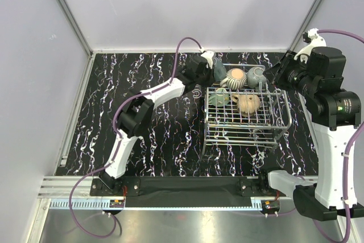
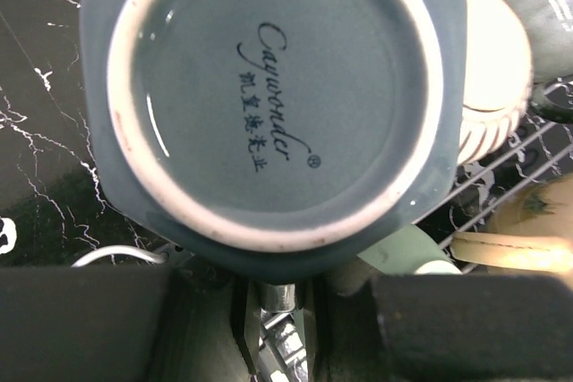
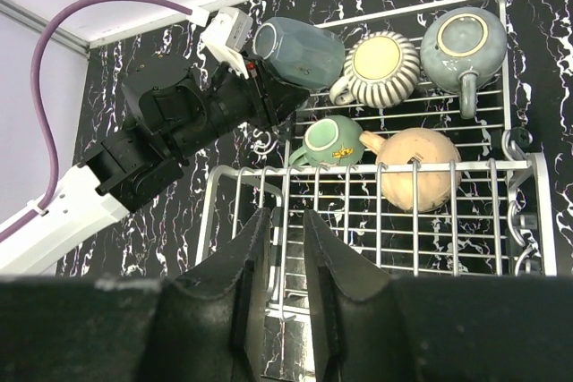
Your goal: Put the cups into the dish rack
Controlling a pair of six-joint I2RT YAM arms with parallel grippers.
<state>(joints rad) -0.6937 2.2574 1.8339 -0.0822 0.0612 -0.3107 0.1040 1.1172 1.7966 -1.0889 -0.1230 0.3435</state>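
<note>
My left gripper will set the dark teal cup down in the rack's far corner (image 1: 225, 74), next to the cream striped cup.
My left gripper (image 1: 211, 68) is shut on the dark teal cup (image 1: 219, 71) and holds it over the far left corner of the dish rack (image 1: 281, 126). In the left wrist view the cup's glazed base (image 2: 269, 96) fills the frame and hides the grip; the fingers (image 2: 309, 310) show just below it. Inside the rack sit the cream striped cup (image 3: 385, 67), the grey-green cup (image 3: 464, 40), the teal-green cup (image 3: 329, 140) and the tan cup (image 3: 419, 167). My right gripper (image 3: 286, 221) hangs by the rack's far right part, empty, jaws a narrow gap apart.
The rack stands on a black marbled mat (image 1: 148, 123). White walls close in the back and both sides. My right arm (image 1: 333, 112) rises tall at the rack's right side. The near half of the rack (image 3: 403, 239) holds no cups.
</note>
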